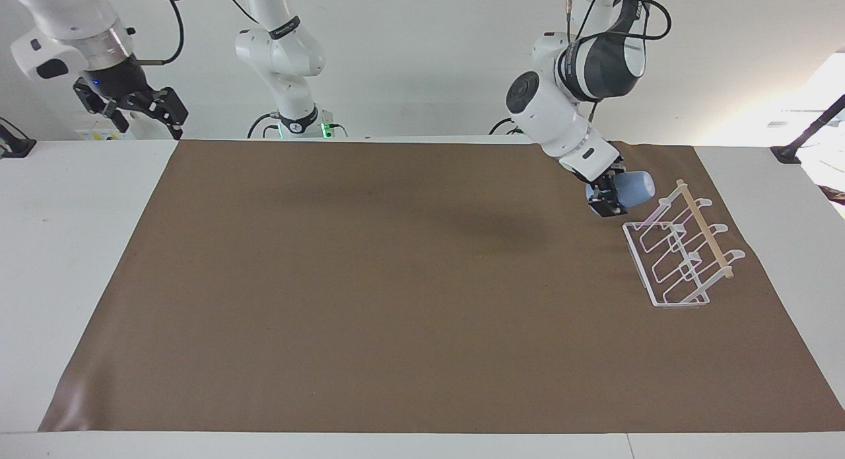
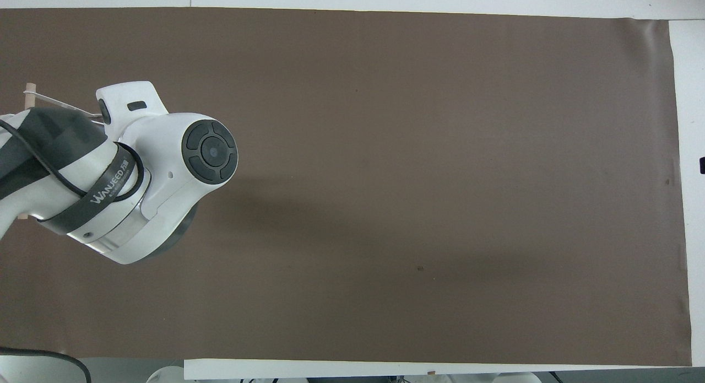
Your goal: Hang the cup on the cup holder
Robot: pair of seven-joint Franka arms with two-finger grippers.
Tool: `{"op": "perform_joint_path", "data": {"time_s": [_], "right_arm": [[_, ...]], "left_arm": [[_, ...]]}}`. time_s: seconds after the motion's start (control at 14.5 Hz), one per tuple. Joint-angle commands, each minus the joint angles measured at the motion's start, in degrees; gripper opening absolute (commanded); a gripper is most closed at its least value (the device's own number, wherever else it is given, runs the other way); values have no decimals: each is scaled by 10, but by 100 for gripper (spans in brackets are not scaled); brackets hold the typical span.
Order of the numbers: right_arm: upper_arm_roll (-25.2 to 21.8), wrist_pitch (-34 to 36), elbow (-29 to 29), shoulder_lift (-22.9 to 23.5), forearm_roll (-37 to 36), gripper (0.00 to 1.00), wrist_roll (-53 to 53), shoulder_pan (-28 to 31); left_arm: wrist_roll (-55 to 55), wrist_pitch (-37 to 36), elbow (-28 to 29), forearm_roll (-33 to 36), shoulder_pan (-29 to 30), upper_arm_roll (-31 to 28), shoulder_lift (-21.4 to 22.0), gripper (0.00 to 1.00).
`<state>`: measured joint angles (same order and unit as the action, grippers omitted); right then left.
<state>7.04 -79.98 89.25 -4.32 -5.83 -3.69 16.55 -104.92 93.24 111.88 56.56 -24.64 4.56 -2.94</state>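
Next, my left gripper lets go of the light-blue cup on the cup holder [image 2: 35, 103] by the tip of its wooden rod.
My left gripper [image 1: 610, 198] is shut on the light-blue cup [image 1: 632, 187], which lies tilted in the air just over the edge of the white wire cup holder [image 1: 680, 254] nearest the robots, at the left arm's end of the table. In the overhead view the left arm hides the cup, and only the two ends of the holder's wooden rod [image 2: 29, 91] and a bit of its white wire show. My right gripper [image 1: 132, 105] hangs open and empty, raised over the right arm's end of the table.
A brown mat [image 1: 409, 287] covers most of the white table [image 1: 72, 247]. The cup holder stands on the mat close to its edge at the left arm's end.
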Motion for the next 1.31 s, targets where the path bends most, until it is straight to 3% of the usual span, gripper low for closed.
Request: {"op": "perform_joint_path", "data": {"time_s": [0.0, 0.28, 0.48, 1.24], "right_arm": [[8, 23, -11, 18, -8, 99, -7, -12], [-100, 13, -1, 12, -14, 99, -6, -137], [-134, 9, 4, 11, -9, 99, -6, -164], [-135, 13, 9, 7, -7, 99, -6, -158]], "left_arm": [[-40, -13, -8, 107, 23, 5, -24, 0], [-50, -16, -22, 193, 35, 5, -87, 0], [-52, -14, -23, 229, 44, 5, -116, 0], [-81, 18, 11, 262, 98, 6, -125, 0]]}}
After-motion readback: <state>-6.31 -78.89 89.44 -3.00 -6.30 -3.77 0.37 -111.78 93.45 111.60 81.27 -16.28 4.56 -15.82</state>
